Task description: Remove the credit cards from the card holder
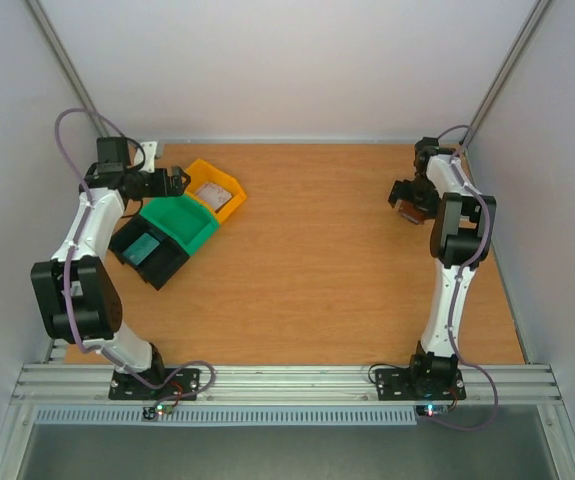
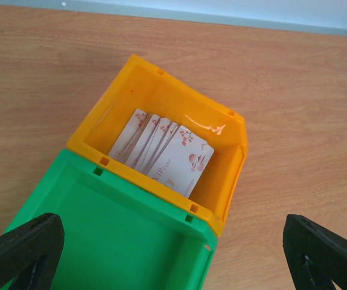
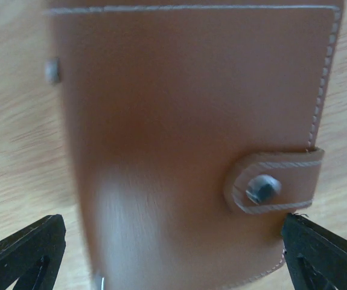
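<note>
My right gripper should close on the card holder's end (image 1: pixel 410 207) (image 3: pixel 182 257) next to the snap tab. Its fingers will press the card holder from both long sides.
The card holder (image 3: pixel 179 121) is a brown leather-like wallet with pale stitching, lying folded on the table with its snap tab (image 3: pixel 273 181) fastened. Any credit cards in it are hidden. My right gripper (image 3: pixel 173 222) hovers close over it, open, its black fingertips (image 3: pixel 28 248) wide apart on either side of the holder's near end. From above, the holder (image 1: pixel 414 212) peeks out under that gripper (image 1: pixel 405 196) at the far right. My left gripper (image 2: pixel 170 226) is open over the bins at the far left (image 1: pixel 172 181), holding nothing.
A yellow bin (image 2: pixel 230 157) holds several pale cards (image 2: pixel 164 154) printed with red flowers, fanned out. A green bin (image 2: pixel 119 241) butts against it. A black box with a teal patch (image 1: pixel 147 250) sits beside the green bin. Enclosure walls stand on three sides.
</note>
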Motion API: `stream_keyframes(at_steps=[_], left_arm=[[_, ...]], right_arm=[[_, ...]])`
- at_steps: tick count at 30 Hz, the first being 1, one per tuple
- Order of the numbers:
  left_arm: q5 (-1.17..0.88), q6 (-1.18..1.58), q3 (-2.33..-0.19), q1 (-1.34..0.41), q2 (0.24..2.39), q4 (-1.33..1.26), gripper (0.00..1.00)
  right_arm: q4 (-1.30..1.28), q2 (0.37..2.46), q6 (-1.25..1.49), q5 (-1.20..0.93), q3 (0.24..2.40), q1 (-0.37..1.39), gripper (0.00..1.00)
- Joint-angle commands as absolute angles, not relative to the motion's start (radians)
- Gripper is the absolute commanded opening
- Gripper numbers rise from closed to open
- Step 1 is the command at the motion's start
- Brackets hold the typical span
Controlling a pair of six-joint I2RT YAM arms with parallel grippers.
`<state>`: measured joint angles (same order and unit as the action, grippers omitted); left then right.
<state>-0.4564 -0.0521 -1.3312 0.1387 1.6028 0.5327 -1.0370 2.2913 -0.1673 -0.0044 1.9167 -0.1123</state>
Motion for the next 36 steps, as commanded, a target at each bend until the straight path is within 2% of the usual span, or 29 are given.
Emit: stream_keyframes(at_steps=[1, 8, 13, 23, 31, 36], left_arm=[[-0.441, -0.047, -1.362, 0.135, 1.604, 0.537, 0.99], [-0.432, -0.049, -1.358, 0.135, 1.597, 0.537, 0.99], [-0.43, -0.055, -1.34, 0.135, 1.577, 0.53, 0.99], [-0.456, -0.045, -1.345, 0.135, 1.581, 0.523, 0.99], [-0.451, -0.049, -1.345, 0.135, 1.578, 0.521, 0.99], [-0.447, -0.052, -1.342, 0.135, 1.577, 0.52, 0.99]], right_arm=[[-1.1, 2.371, -0.186, -0.055, 1.983, -0.12, 0.99], [-1.15, 2.452, -0.197, -0.069, 2.052, -0.121, 0.99], [-1.148, 2.456, -0.191, -0.122, 2.047, -0.123, 0.98], [-1.171, 2.407, -0.17, -0.039, 2.066, -0.167, 0.98], [-1.195, 2.47, -0.187, -0.089, 2.126, -0.189, 0.98], [-1.198, 2.478, -0.216, -0.079, 2.127, -0.173, 0.89]])
